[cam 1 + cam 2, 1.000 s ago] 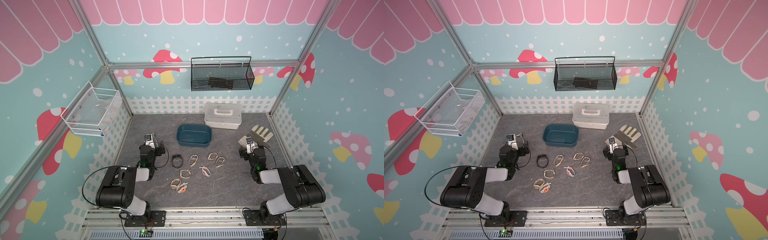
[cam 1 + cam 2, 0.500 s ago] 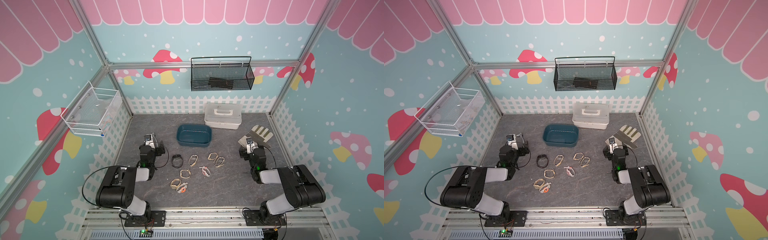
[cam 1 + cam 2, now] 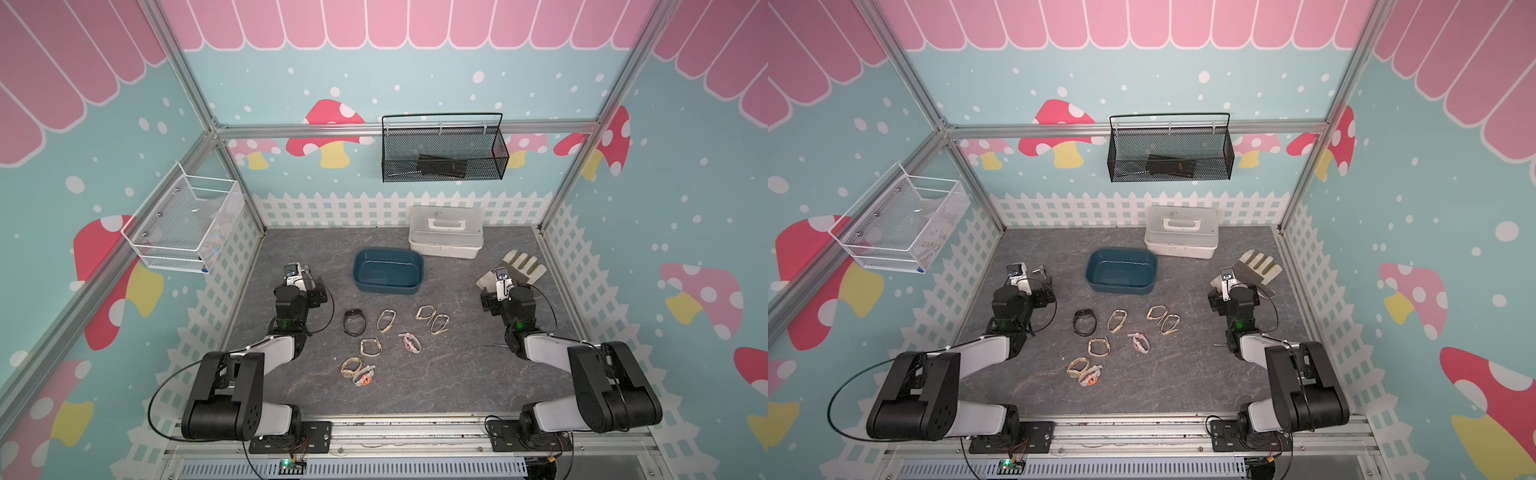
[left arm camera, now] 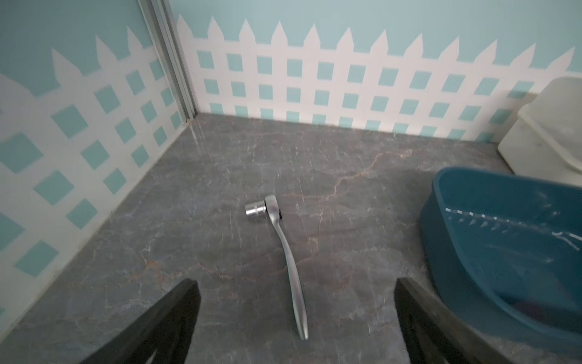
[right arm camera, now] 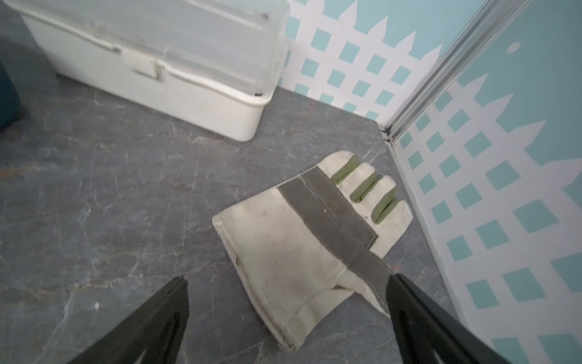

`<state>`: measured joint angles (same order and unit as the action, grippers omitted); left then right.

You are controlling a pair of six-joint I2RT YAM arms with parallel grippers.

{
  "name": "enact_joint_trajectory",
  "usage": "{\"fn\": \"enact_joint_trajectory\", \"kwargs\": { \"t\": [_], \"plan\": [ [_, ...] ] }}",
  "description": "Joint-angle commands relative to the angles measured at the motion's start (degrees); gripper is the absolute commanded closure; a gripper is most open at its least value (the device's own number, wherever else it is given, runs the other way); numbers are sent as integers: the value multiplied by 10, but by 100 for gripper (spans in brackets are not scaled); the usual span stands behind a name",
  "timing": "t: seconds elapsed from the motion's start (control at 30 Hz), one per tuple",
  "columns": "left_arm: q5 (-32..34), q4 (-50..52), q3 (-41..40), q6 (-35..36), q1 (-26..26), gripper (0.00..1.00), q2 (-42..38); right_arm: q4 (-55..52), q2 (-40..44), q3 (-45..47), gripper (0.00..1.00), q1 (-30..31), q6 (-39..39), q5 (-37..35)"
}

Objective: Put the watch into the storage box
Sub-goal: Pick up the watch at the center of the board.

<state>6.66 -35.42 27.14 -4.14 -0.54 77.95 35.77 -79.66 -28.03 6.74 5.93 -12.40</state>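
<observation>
The beige watch nearest the work glove will be taken by my right gripper, which will close on the strap [image 3: 445,323] beside that watch's face.
The storage box [image 3: 387,272] [image 3: 1121,272] is a dark teal tub standing empty at the middle of the grey table; its wall [image 4: 447,239] shows in the left wrist view. Several watches lie loose in front of it: a black watch [image 3: 354,322] [image 3: 1084,323] at the left, beige ones [image 3: 385,321] [image 3: 432,319], and a pink one [image 3: 411,343]. My left gripper [image 3: 311,285] [image 4: 296,283] hovers left of the box, open and empty. My right gripper [image 3: 493,291] [image 5: 287,279] is open and empty at the right, over a glove's cuff.
A metal ratchet wrench [image 4: 285,252] lies on the table ahead of the left gripper. A work glove [image 3: 519,268] [image 5: 302,245] lies at the right wall. A white lidded case [image 3: 446,230] stands behind the box. A black mesh basket [image 3: 442,151] and a white wire basket [image 3: 185,224] hang on the walls.
</observation>
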Motion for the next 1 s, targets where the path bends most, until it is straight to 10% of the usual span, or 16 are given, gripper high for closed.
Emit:
{"fn": "enact_joint_trajectory", "kwargs": {
  "t": [0.0,0.63,0.97],
  "plan": [
    [15,100,43,-31,-4,1,-37,-160,53,-75,0,0,-10,-3],
    [137,443,199,-45,-273,3,-119,-742,125,-300,8,140,-166,95],
    [103,421,188,-68,-276,3,-116,-733,50,-247,26,191,-225,161]
  ]
}}
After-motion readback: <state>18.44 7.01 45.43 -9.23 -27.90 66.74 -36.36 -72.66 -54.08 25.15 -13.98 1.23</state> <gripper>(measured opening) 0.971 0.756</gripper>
